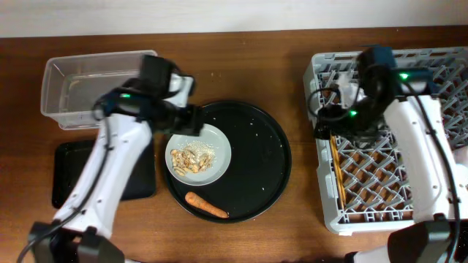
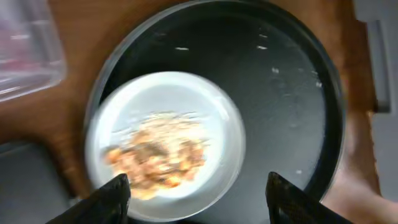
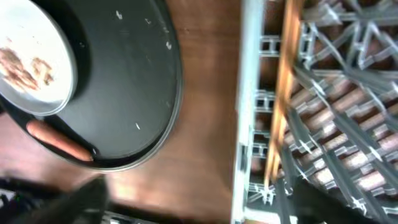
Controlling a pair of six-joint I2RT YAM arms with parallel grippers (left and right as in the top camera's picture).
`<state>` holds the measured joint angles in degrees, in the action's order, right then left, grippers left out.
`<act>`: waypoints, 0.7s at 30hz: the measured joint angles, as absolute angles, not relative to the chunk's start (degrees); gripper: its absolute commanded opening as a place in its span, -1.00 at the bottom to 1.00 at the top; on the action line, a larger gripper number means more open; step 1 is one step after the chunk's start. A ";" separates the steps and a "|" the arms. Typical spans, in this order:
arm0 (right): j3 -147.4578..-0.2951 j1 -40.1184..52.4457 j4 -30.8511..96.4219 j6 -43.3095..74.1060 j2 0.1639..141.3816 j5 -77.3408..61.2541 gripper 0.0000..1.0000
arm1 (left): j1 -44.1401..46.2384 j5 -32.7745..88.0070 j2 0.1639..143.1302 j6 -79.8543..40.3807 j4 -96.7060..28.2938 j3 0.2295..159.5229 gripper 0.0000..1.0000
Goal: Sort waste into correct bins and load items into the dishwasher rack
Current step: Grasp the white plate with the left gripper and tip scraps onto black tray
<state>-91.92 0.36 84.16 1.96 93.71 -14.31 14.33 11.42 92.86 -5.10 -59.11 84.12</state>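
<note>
The rim [image 1: 229, 150] [image 2: 243, 135] of the grey plate, on the side that faces the dishwasher rack, is the place my left gripper will close on.
The grey plate [image 1: 219, 150] lies on the round black tray and holds beige nut-shell scraps [image 1: 191, 158]. An orange carrot [image 1: 206, 206] lies on that tray in front of the plate. My left gripper [image 1: 183, 120] hovers open at the plate's back-left rim; in the left wrist view the plate [image 2: 165, 99] and scraps [image 2: 158, 155] sit between the open jaws [image 2: 199, 199]. My right gripper [image 1: 327, 128] is open and empty over the left edge of the dishwasher rack [image 1: 387, 204], beside the chopsticks [image 1: 337, 175] lying in it. The right wrist view shows the chopsticks [image 3: 280, 99]. The red wrapper shows blurred in the clear tub in the left wrist view.
The large round black tray [image 1: 256, 157] is in the middle. The clear tub [image 1: 88, 69] stands at the back left, with the flat black tray [image 1: 69, 179] in front of it, partly under my left arm. Brown table shows between tray and rack [image 3: 208, 124].
</note>
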 measured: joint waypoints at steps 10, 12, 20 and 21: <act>-91.92 0.32 86.87 1.89 93.71 -14.50 0.97 | 34.74 4.01 115.81 -16.47 -51.27 84.12 0.29; -91.92 0.36 86.87 1.87 93.71 -14.50 0.97 | 36.40 3.57 118.37 -16.95 -51.55 84.12 0.14; -91.92 0.36 87.02 1.91 93.71 -14.50 0.97 | 38.39 -7.20 119.85 -18.13 -55.35 84.58 -0.99; -91.92 0.36 87.24 1.89 93.71 -14.48 0.97 | 38.74 -8.34 119.81 -18.46 -55.77 84.73 -0.99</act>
<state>-91.92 0.36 87.24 1.89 93.71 -14.48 38.74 -8.34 119.81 -18.46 -55.77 84.73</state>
